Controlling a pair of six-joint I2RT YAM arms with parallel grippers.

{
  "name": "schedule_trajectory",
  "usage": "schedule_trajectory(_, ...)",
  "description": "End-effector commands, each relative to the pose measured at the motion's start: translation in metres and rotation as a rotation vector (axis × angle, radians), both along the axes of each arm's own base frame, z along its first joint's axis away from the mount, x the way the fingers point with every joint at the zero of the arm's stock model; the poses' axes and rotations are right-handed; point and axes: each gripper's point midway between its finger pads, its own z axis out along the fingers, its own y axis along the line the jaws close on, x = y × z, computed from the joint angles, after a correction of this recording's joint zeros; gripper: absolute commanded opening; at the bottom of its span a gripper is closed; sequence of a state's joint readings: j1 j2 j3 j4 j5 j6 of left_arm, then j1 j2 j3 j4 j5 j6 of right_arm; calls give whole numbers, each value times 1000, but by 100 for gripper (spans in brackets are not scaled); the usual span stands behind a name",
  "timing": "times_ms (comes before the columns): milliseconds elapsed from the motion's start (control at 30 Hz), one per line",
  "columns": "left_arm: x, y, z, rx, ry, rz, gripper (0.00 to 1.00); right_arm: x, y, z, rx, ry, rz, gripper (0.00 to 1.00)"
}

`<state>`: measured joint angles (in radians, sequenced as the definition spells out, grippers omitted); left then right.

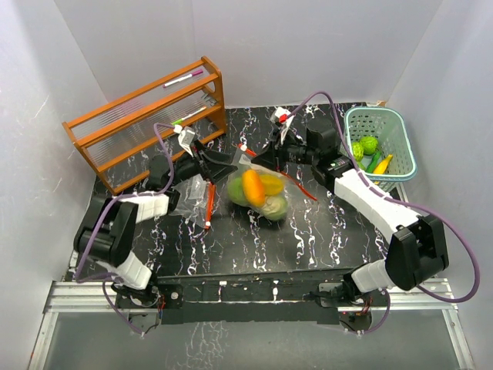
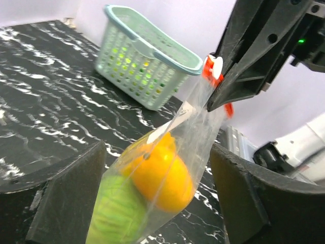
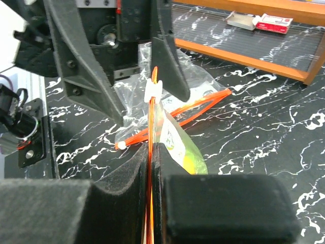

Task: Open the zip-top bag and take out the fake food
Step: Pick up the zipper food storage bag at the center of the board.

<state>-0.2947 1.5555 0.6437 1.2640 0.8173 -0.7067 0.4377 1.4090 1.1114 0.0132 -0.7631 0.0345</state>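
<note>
The orange zip edge is pinched in my right gripper behind the white slider, so my left gripper needs to hold the bag's corner while my right gripper takes the slider [image 3: 153, 91].
The clear zip-top bag [image 1: 258, 193] hangs above mid-table with fake food inside: an orange piece [image 1: 253, 187], a yellow piece [image 1: 271, 183] and a pale-green ball [image 1: 275, 206]. My right gripper [image 1: 258, 158] is shut on the bag's orange zip edge [image 3: 153, 133], just behind the white slider [image 3: 154, 90]. My left gripper [image 1: 226, 167] stands open on the bag's left. In the left wrist view its fingers [image 2: 238, 193] flank the bag [image 2: 203, 132] without touching, with the orange and yellow pieces [image 2: 163, 175] and a green piece [image 2: 114, 213] between them.
A pale-teal basket [image 1: 404, 146] at the back right holds round green pieces [image 1: 368, 144] and a yellow banana [image 1: 383, 163]. A wooden rack [image 1: 146, 123] stands at the back left. An orange strip [image 1: 209, 202] trails on the table below my left gripper.
</note>
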Motion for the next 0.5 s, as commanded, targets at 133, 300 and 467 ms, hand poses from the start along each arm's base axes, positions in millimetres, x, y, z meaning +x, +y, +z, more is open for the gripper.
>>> schedule_trajectory(133,-38,-19,58,-106,-302,-288,71,-24,2,43,99,-112,110,7)
schedule_trajectory(300,-53,-39,67,-65,-365,-367,70,-26,4,39,104,-85,133,7)
schedule_trajectory(467,-65,-48,77,-68,-394,-408,38,-26,4,42,110,-80,131,8)
